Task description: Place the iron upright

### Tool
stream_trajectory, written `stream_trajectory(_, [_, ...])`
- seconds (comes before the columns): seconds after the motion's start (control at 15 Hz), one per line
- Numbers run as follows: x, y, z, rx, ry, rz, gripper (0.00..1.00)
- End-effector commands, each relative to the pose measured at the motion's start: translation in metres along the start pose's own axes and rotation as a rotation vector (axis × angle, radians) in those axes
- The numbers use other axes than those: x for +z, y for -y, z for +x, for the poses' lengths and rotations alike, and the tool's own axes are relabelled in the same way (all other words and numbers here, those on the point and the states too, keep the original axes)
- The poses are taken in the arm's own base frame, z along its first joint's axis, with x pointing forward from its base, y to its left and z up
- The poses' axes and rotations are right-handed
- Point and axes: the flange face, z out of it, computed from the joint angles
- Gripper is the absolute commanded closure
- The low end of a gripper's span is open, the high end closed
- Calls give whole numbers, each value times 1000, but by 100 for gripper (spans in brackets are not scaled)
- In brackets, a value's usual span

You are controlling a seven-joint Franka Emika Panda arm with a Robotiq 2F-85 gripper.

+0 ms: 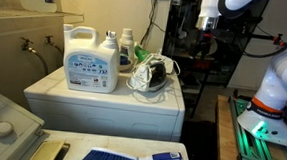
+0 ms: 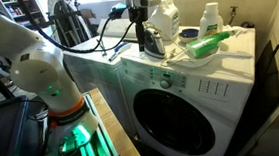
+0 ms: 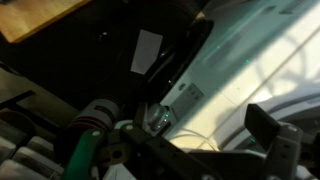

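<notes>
Next, I move my gripper over to the iron's handle (image 1: 165, 60), which is above the white washer top, and close it there.
The iron (image 1: 154, 75) is dark with a pale body and sits near the edge of the white washer top (image 1: 102, 98), its white cord bunched beside it. In an exterior view it looks upright, standing on its heel (image 2: 154, 37). My gripper (image 2: 135, 20) hangs just past the washer's edge next to the iron and does not touch it; it also shows high up in an exterior view (image 1: 208, 24). In the wrist view the jaws (image 3: 200, 135) are spread apart with nothing between them, above the washer's knob (image 3: 155, 118) and control panel.
A large white detergent jug (image 1: 91, 59) and smaller bottles (image 1: 125, 47) stand behind the iron. A green bottle (image 2: 205, 45) lies on the washer top. A blue brush (image 1: 129, 158) lies on a nearer surface. The robot base (image 2: 55, 85) stands beside the washer.
</notes>
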Motion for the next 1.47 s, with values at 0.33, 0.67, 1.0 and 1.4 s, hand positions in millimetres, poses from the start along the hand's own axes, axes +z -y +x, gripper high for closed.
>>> stream_trajectory(0.33, [-11, 75, 18, 253, 1, 111, 0])
stream_trajectory(0.67, [-15, 81, 21, 296, -12, 138, 0])
stream_trajectory(1.0, [-32, 95, 33, 553, -60, 283, 0])
stream_trajectory(1.4, [-22, 102, 47, 735, -6, 301, 0])
